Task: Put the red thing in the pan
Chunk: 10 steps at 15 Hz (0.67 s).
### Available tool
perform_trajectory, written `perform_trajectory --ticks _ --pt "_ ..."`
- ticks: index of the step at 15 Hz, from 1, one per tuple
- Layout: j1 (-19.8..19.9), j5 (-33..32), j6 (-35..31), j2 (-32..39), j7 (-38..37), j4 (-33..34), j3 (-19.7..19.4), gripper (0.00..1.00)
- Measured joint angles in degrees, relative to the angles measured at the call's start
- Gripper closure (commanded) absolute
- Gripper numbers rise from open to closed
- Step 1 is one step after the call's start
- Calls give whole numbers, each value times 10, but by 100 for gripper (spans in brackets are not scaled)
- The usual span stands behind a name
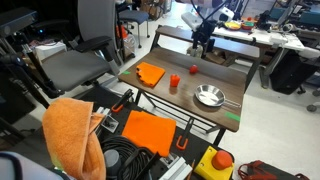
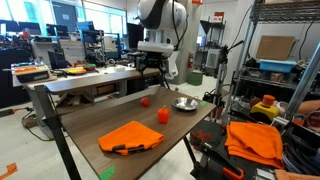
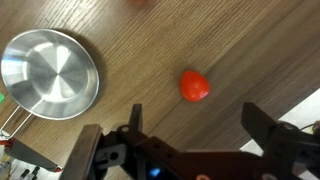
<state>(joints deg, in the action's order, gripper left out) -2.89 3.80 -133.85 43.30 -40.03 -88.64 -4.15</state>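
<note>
I should close my gripper on the sides of the small roundish red thing [image 1: 193, 69] [image 3: 194, 86], because the taller red-orange bell pepper is to stay where it is on the table.
The red thing [image 3: 194, 86] is a small roundish red object lying on the wooden table. It also shows in both exterior views [image 1: 194, 69] [image 2: 145, 101]. The shiny silver pan [image 3: 50, 72] stands empty on the table, apart from it, and shows in both exterior views [image 1: 209, 96] [image 2: 185, 103]. My gripper [image 3: 195, 125] is open and empty. In the wrist view it hangs above the table with the red thing just beyond the gap between the fingers. In the exterior views the gripper [image 1: 203, 45] [image 2: 152, 68] is well above the table over the red thing.
A taller red-orange bell pepper [image 1: 174, 83] [image 2: 163, 115] stands mid-table between the red thing and a flat orange cloth [image 1: 150, 73] [image 2: 130, 137]. The table edge [image 3: 300, 105] is near the gripper's right finger. Another orange cloth [image 1: 148, 130] and cables lie beside the table.
</note>
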Motion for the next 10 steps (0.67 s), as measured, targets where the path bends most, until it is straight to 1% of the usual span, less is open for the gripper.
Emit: perform_trajectory --ticks 5,10 --pt "-13 0 6 85 -33 87 -11 0" --pt "-24 -1 48 163 -58 175 -18 0"
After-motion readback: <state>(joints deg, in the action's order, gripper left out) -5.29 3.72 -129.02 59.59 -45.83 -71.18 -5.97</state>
